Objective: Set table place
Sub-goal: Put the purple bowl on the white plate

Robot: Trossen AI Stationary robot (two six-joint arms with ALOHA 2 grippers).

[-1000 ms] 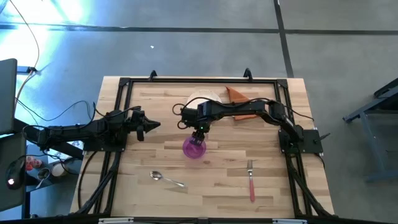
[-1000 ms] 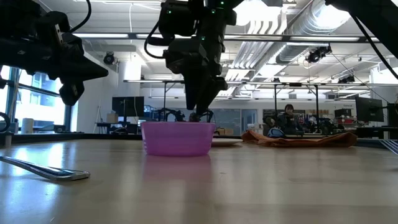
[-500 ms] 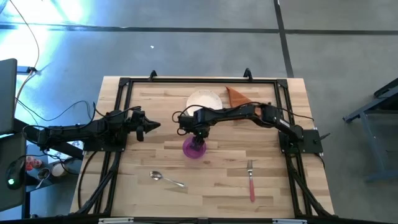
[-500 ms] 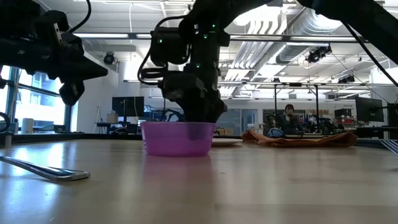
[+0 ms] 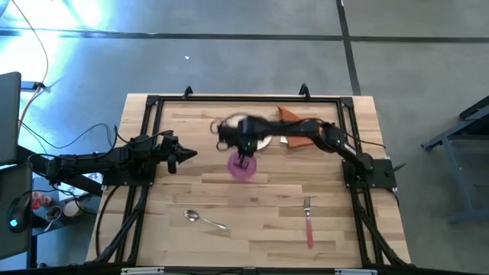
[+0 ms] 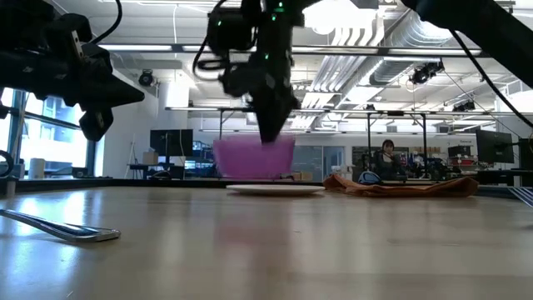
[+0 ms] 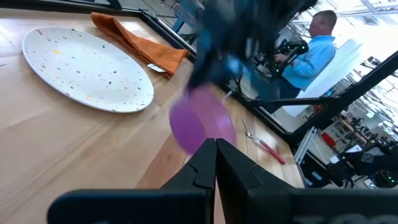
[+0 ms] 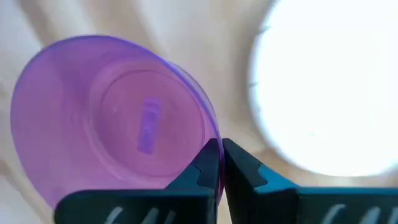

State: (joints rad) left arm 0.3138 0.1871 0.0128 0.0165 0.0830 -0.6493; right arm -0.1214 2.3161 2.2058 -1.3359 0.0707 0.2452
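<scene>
Next, my right gripper lets go of the purple bowl on the middle of the white plate [image 5: 250,130] [image 8: 342,74].
The purple bowl [image 6: 254,157] hangs above the table [image 5: 267,237], just short of the white plate [image 6: 275,189], with my right gripper [image 8: 219,149] shut on it. In the high view the bowl [image 5: 243,169] shows below that gripper [image 5: 244,156], and the arm covers part of the plate [image 5: 264,142]. The rust-orange napkin [image 5: 294,119] lies by the far edge. The spoon [image 5: 202,220] and the pink-handled fork [image 5: 308,221] lie near the front. My left gripper [image 5: 191,155] waits shut at the table's left, holding nothing. My right gripper pinches the bowl's rim [image 8: 210,127] on the side toward the plate, one finger inside the bowl and one outside. The fingers [image 6: 271,133] come from above, pointing down. The bowl hangs below them, lifted clear of the table and slightly tilted.
The black metal frame [image 5: 229,98] runs round the tabletop. Bare planks lie between the spoon and the fork. Beyond the table a person [image 7: 311,53] in a blue shirt sits in the room.
My right gripper has gone down into the bowl, shut on its rim and taken hold. It has then lifted the bowl clear of the table and carried it toward the far edge and the plate.
</scene>
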